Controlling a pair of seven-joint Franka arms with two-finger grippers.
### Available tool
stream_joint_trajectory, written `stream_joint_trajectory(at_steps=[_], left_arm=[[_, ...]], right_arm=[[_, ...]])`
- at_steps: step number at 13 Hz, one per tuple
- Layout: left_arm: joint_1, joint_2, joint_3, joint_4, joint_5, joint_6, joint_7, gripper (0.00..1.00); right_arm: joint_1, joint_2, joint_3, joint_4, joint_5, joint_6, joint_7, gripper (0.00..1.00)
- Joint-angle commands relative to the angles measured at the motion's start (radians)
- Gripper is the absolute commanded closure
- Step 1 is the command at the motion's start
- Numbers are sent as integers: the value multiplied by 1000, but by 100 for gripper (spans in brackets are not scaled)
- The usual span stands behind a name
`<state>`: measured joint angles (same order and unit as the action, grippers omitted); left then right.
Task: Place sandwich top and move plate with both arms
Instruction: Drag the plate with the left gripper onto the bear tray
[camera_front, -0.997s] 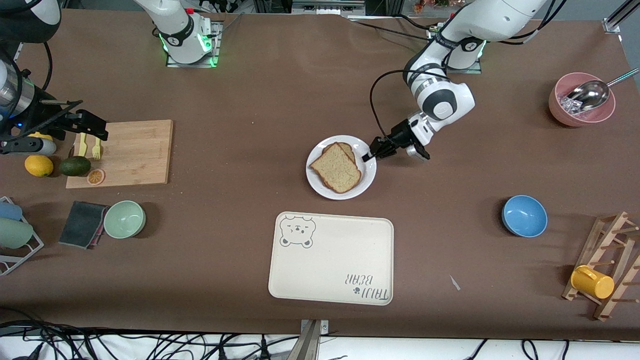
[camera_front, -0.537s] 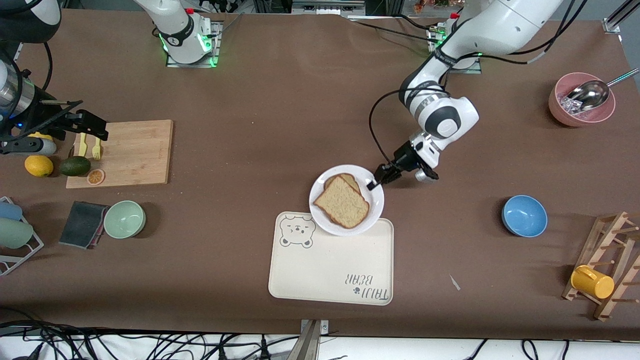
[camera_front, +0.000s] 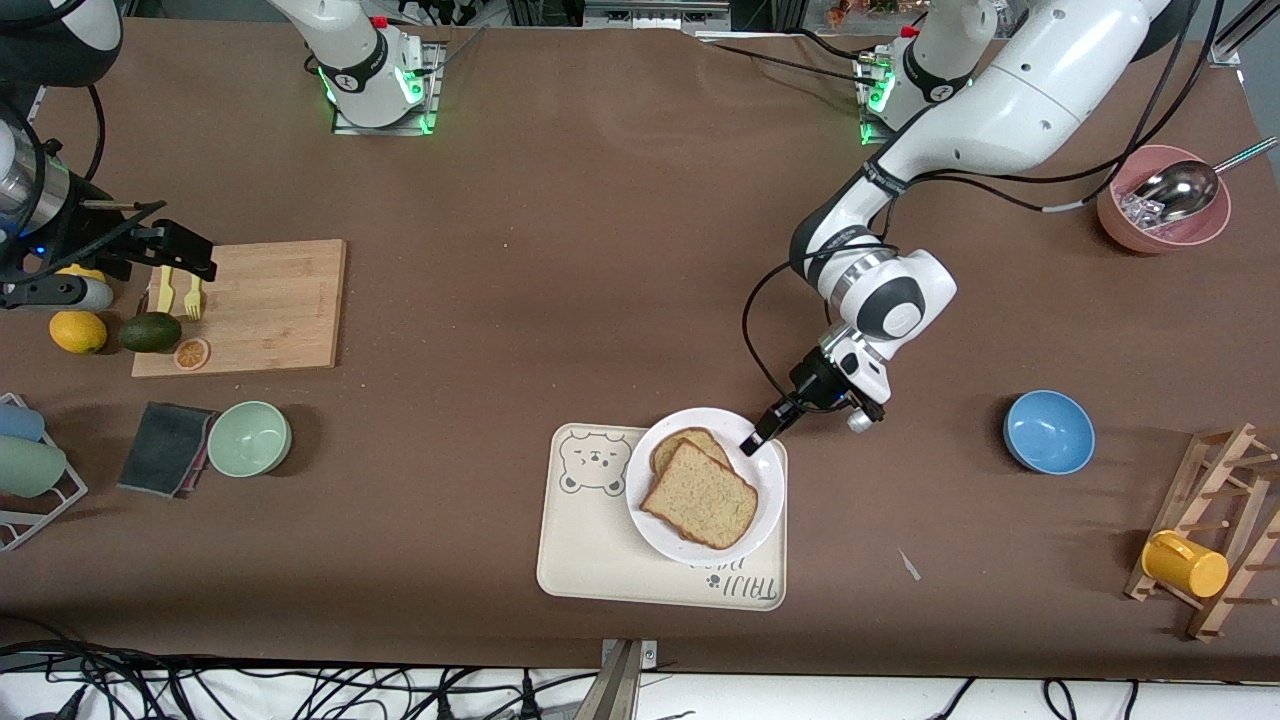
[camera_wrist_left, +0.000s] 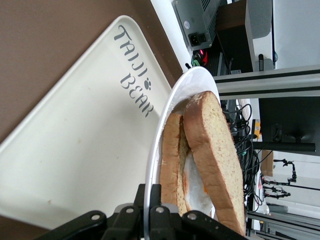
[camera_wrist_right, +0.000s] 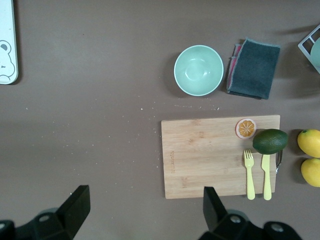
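I need to release the white plate from my left gripper on the middle of the bear-printed tray (camera_front: 680, 518).
The white plate (camera_front: 765, 478) is over the bear-printed tray (camera_front: 600, 545), at the tray's end toward the left arm. Whether the plate rests on the tray I cannot tell. On the plate the sandwich top (camera_front: 700, 493) lies over a lower slice (camera_front: 675, 446), slightly askew. In the left wrist view the sandwich top (camera_wrist_left: 215, 150) covers egg filling (camera_wrist_left: 194, 182). My left gripper (camera_front: 752, 440) is shut on the plate's rim (camera_wrist_left: 155, 165), one finger above it and one below. My right gripper (camera_front: 150, 245) waits open, high beside the cutting board (camera_wrist_right: 220, 155), with nothing between its fingers (camera_wrist_right: 75, 205).
A blue bowl (camera_front: 1048, 431) sits toward the left arm's end, with a pink bowl holding a metal scoop (camera_front: 1163, 200) and a wooden mug rack (camera_front: 1215, 530). Toward the right arm's end are a green bowl (camera_front: 249, 437), a grey cloth (camera_front: 165, 448), an avocado and lemons.
The left gripper has carried the plate and sandwich toward the front camera, from the bare table to over the tray. The right arm has not moved.
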<state>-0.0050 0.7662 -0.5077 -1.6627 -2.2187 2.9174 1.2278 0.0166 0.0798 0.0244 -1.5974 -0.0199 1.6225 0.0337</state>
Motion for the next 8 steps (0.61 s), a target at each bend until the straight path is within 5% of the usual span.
stream_joint_trajectory(at_steps=[1, 8], left_arm=[[-53, 82, 15, 138, -41, 25, -13, 100], [-207, 179, 156, 247, -56, 25, -24, 100]], right_arm=[[-4, -11, 3, -10, -12, -4, 9, 0], [-6, -9, 2, -10, -12, -4, 5, 0]])
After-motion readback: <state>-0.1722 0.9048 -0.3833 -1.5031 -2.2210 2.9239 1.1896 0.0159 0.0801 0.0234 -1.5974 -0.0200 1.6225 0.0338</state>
